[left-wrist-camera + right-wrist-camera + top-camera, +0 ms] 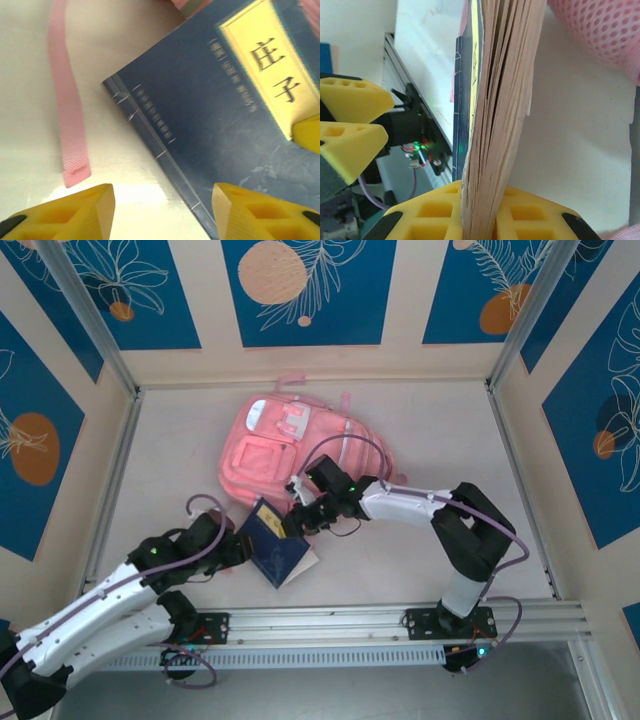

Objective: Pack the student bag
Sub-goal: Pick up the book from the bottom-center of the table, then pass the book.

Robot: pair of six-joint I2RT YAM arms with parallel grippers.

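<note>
The book slants to the bag, held by its page side, so my left gripper needs to hold its spine while my right gripper takes its bottom edge [299, 571].
The pink student bag [283, 452] lies flat at the middle of the table, and its mesh [600, 30] fills the upper right of the right wrist view. In front of the bag a dark blue book [270, 546] with a yellow title label [272, 75] is tilted up on its edge. My right gripper [298, 518] is shut on the book's page block [502, 100], seen edge-on between its fingers. My left gripper [162, 200] is open at the book's stitched spine, with part of the spine and bare table between its fingers. A loose pink strap [67, 110] lies to the left.
An aluminium rail [380, 620] runs along the near edge of the table. Metal posts [90, 320] and blue-panelled walls close in the sides. Bare tabletop [450, 440] lies to the right of the bag, and more to its left.
</note>
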